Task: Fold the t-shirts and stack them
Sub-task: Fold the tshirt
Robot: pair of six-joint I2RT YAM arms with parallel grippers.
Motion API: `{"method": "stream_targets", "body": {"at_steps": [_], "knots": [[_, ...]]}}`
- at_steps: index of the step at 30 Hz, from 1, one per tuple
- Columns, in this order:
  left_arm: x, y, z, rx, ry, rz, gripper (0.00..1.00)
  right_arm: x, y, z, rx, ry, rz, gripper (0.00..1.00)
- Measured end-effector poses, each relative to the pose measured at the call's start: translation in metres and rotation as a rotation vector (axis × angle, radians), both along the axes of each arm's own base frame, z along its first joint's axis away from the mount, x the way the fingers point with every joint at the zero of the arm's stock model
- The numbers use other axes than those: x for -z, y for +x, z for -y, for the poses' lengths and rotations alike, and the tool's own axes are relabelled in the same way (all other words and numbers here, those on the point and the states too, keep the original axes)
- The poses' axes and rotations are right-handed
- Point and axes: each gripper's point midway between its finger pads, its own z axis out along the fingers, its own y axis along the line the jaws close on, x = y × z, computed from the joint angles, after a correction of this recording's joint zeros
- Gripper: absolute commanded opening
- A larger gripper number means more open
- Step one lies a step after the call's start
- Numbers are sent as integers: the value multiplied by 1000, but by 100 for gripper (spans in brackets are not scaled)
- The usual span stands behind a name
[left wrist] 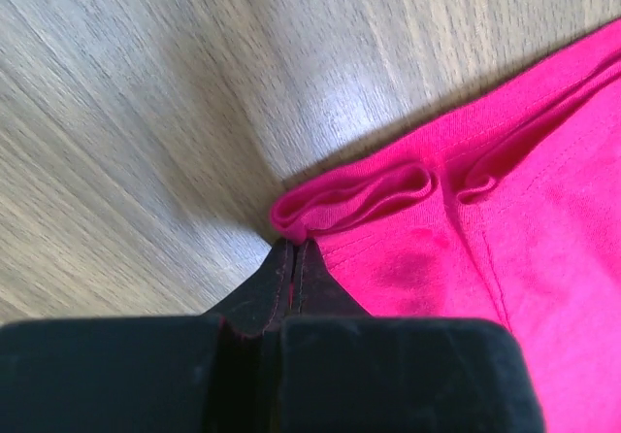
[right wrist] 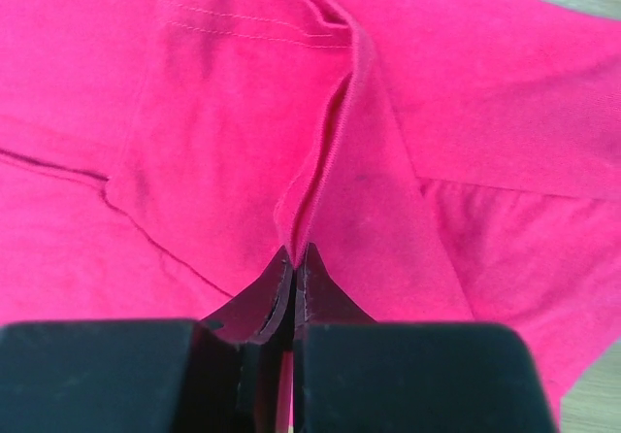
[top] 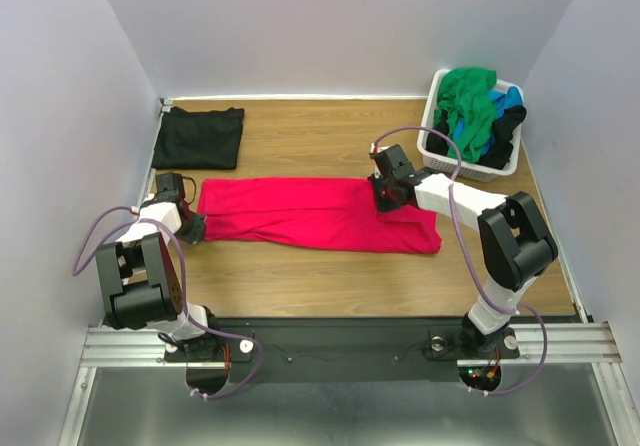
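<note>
The pinkish-red shirt's end is bunched at my left gripper; next I open, grab the top layer's edge (left wrist: 333,236), pull it back toward my base.
A bright pinkish-red t-shirt (top: 310,213) lies folded into a long band across the middle of the wooden table. My left gripper (top: 196,228) is shut on its left end; in the left wrist view the gripper (left wrist: 293,244) pinches a folded edge of the pinkish-red shirt (left wrist: 505,219). My right gripper (top: 385,200) is shut on a pinched ridge of the shirt right of its middle; the right wrist view shows this gripper (right wrist: 293,250) on the raised fold of the shirt (right wrist: 340,151). A folded black t-shirt (top: 199,137) lies at the back left.
A white laundry basket (top: 439,156) at the back right holds green (top: 470,104), blue (top: 508,98) and black (top: 505,131) shirts. White walls enclose the table on three sides. Bare wood lies in front of the red shirt.
</note>
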Motion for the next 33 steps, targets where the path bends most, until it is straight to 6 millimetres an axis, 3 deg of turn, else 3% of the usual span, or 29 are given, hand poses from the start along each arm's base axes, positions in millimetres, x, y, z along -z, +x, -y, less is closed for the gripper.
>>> {"method": "stream_targets", "body": {"at_steps": [6,16,21,29,33], "knots": [[-3,-4,1,3,1,-5,0,-5,5,9,26,-38,33,1],[-29,-21,2,1,17,-1,0,-33,9,15,46,-38,108,0],[-35,-24,2,10,25,1,0,-37,10,15,49,-36,118,0],[-24,-27,2,23,21,-20,0,-35,8,17,48,-42,109,0],[-7,-31,5,31,1,-62,14,-34,6,17,46,-46,104,0]]}}
